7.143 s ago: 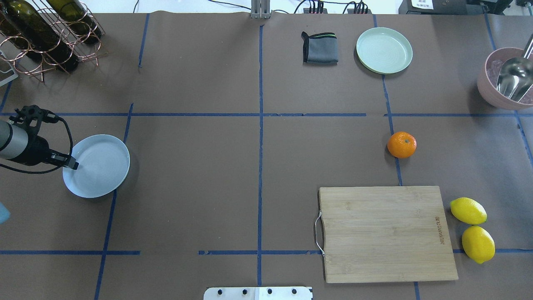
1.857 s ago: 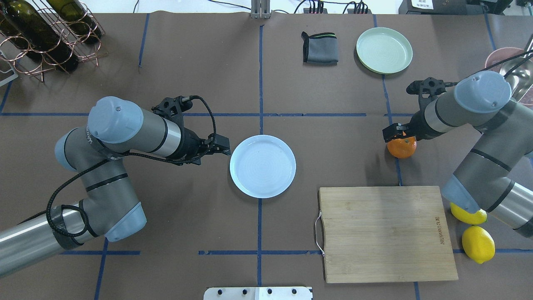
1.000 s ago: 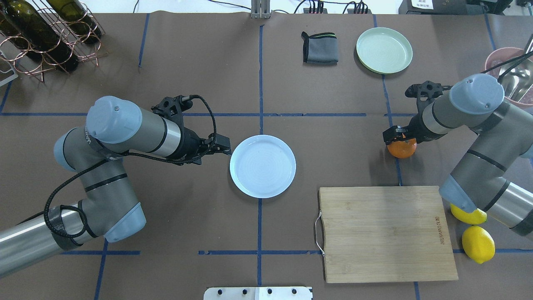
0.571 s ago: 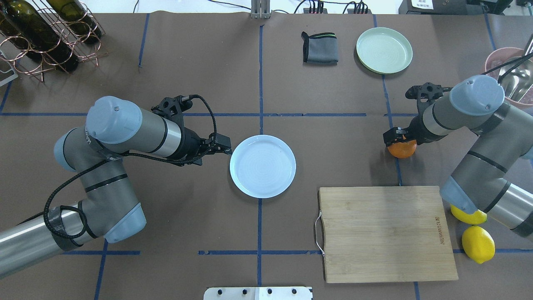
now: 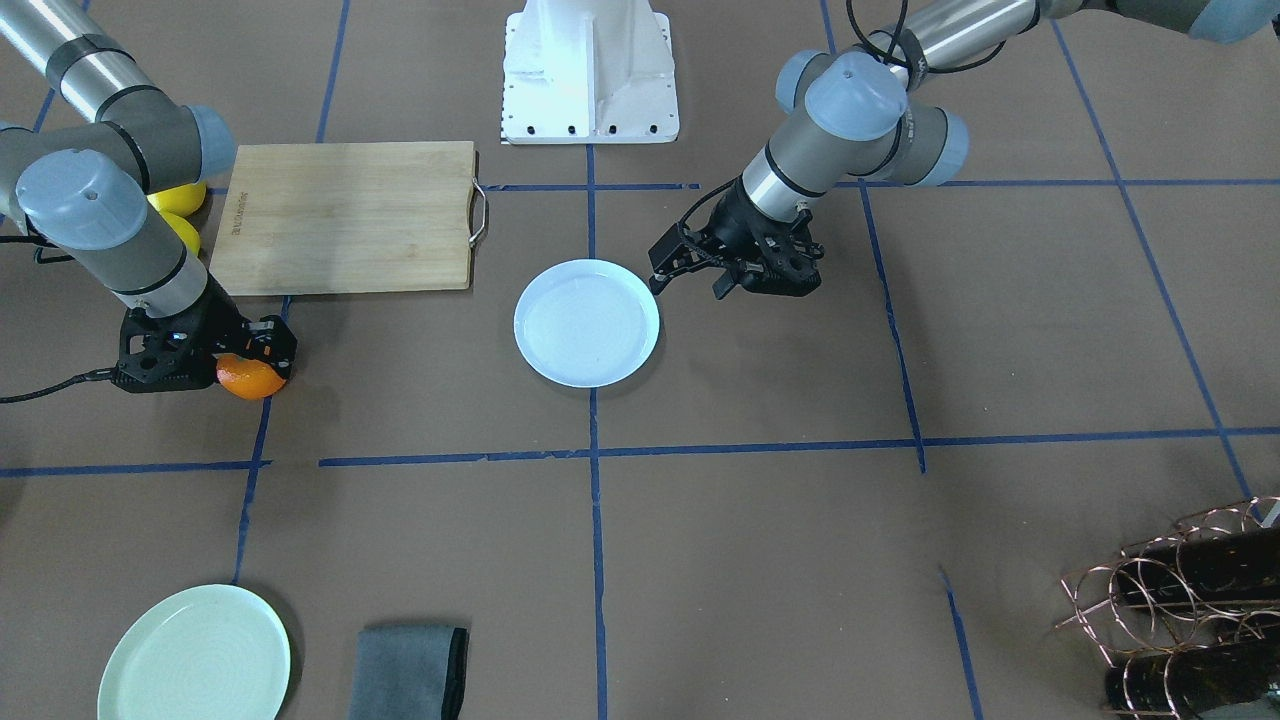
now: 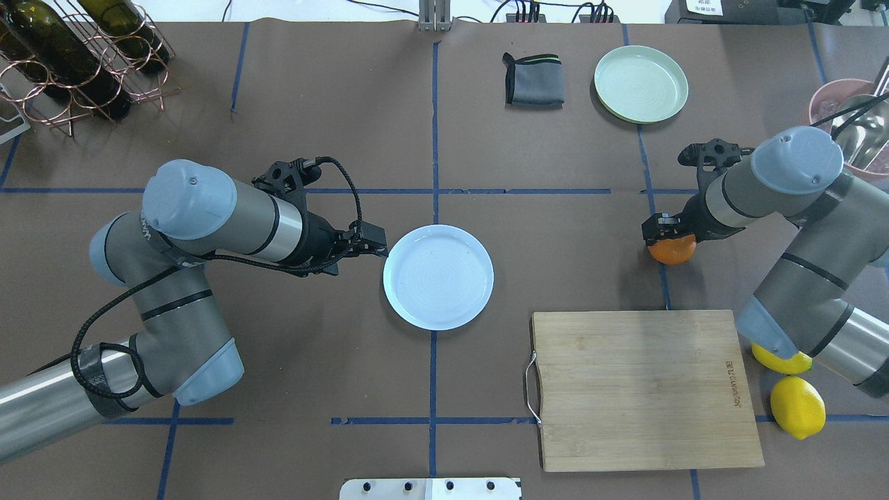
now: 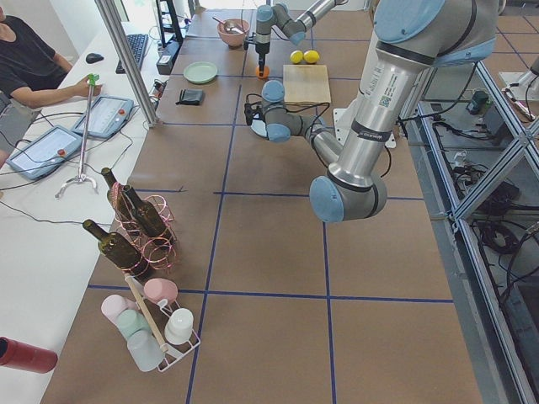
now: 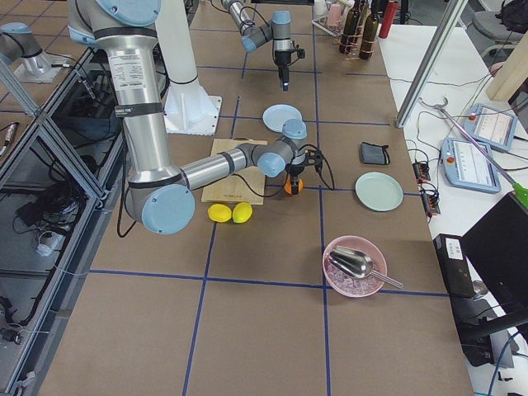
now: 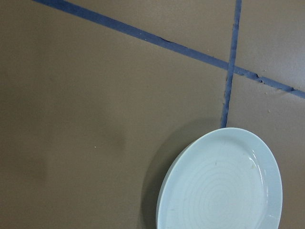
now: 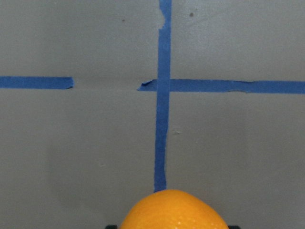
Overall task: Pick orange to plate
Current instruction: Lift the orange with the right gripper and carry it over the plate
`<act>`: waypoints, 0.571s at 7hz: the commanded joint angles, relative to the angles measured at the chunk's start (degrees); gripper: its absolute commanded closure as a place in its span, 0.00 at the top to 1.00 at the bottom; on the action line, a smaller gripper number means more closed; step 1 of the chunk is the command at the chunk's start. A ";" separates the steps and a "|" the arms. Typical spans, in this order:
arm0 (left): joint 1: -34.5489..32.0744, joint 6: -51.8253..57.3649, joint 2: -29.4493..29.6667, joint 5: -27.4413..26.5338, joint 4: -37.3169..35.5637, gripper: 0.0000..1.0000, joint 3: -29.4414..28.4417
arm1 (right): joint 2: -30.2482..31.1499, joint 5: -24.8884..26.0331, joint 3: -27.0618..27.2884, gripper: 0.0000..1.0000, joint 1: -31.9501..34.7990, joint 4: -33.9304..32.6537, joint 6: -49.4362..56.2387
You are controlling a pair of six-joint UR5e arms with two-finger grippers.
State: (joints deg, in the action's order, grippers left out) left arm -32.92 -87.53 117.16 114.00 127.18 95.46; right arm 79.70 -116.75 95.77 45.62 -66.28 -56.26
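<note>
I should let go of the orange with my right gripper near the middle of the bluish-white plate (image 5: 576,325).
The orange (image 6: 672,251) rests on the brown paper at the table's right, just beyond the cutting board. My right gripper (image 6: 665,235) is down over it with a finger against each side, shut on it. From across the table the orange (image 5: 250,380) shows under that gripper (image 5: 245,365), and it fills the bottom of the right wrist view (image 10: 174,212). The bluish-white plate (image 6: 438,277) lies empty at the table's centre. My left gripper (image 6: 375,246) hovers open just off its left rim, touching nothing; seen from across the table, that gripper (image 5: 688,287) has its fingers spread.
A bamboo cutting board (image 6: 639,389) lies near the robot on the right, with two lemons (image 6: 797,406) beside it. A mint-green plate (image 6: 640,83) and a folded grey cloth (image 6: 533,80) sit at the far side. A bottle rack (image 6: 69,55) is far left.
The left arm moved the plate from the left side to the centre and let go. Over the last second the right gripper stayed down at the orange and closed on it.
</note>
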 commanded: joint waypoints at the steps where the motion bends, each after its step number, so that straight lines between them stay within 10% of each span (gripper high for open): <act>1: -0.12 0.00 0.00 0.00 0.00 1.00 0.60 | -3.90 -2.07 5.18 0.00 0.17 -7.22 -3.84; 4: -1.96 0.69 -5.85 0.61 -0.09 1.00 8.64 | -19.80 5.95 4.00 0.00 -9.89 -13.79 -25.67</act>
State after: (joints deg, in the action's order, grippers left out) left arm -33.85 -87.32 114.68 114.13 127.15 99.96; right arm 65.64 -115.56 100.56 40.76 -78.87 -73.08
